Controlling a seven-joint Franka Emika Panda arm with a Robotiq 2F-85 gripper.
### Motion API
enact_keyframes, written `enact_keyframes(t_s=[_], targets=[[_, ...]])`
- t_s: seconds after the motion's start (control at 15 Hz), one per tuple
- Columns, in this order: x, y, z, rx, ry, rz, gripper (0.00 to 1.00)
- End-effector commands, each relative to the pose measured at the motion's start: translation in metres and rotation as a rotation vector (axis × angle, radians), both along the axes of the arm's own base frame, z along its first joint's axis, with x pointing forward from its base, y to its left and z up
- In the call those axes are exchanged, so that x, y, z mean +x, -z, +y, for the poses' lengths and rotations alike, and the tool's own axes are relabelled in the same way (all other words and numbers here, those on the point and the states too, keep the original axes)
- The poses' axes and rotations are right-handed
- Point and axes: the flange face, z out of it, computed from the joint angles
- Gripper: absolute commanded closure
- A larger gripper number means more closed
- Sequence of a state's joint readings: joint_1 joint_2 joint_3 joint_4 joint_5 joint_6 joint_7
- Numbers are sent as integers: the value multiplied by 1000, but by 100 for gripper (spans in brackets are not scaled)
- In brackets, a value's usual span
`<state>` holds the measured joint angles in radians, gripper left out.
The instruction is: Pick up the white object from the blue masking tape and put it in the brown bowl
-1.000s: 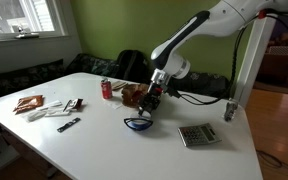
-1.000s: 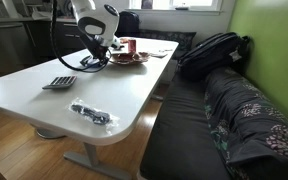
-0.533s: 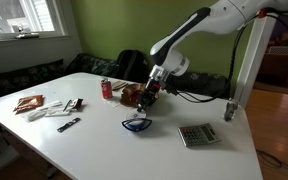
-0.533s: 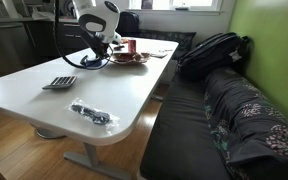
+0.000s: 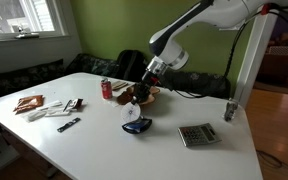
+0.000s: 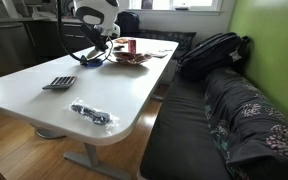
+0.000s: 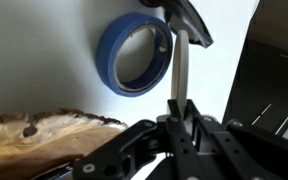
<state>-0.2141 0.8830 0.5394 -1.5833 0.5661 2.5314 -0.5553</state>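
Note:
I will release the white object in the brown bowl [image 5: 149,92], by the rim farthest from the red can.
In the wrist view my gripper [image 7: 179,106] is shut on the white object [image 7: 180,65], a thin pale strip that stands out from between the fingers, with a separate dark object lying beyond its far end. Beyond it lies the blue masking tape [image 7: 134,55], and bare table shows through its hole. The rim of the brown bowl [image 7: 44,132] fills the lower left. In an exterior view the gripper [image 5: 136,100] hangs a little above the tape [image 5: 136,126], in front of the bowl [image 5: 146,96]. The bowl [image 6: 127,58] also shows in the far view.
A red can [image 5: 107,89] stands beside the bowl. A grey calculator [image 5: 197,135] lies toward the table's near right. Packets and papers [image 5: 46,106] are spread on the left. A black object [image 6: 91,113] lies near the table edge, and a bench with bags [image 6: 214,50] runs alongside.
The jaws have shut on the white object from the tape roll. The gripper has risen from the roll with it and shifted toward the bowl.

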Motion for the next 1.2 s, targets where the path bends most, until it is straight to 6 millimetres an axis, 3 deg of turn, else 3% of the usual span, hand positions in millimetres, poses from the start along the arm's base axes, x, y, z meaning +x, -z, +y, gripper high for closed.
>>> enact_keyframes(t_s=[0.0, 0.2, 0.4, 0.8, 0.93, 1.13], targets=[[-9, -9, 0, 89, -24, -37, 98], [-12, -21, -6, 163, -7, -77, 97], [-16, -34, -33, 211, 62, -103, 97], [-39, -59, -126, 262, 341, -151, 97], [-47, -57, -155, 251, 459, -151, 97], [-57, -34, -190, 251, 615, -109, 97]])
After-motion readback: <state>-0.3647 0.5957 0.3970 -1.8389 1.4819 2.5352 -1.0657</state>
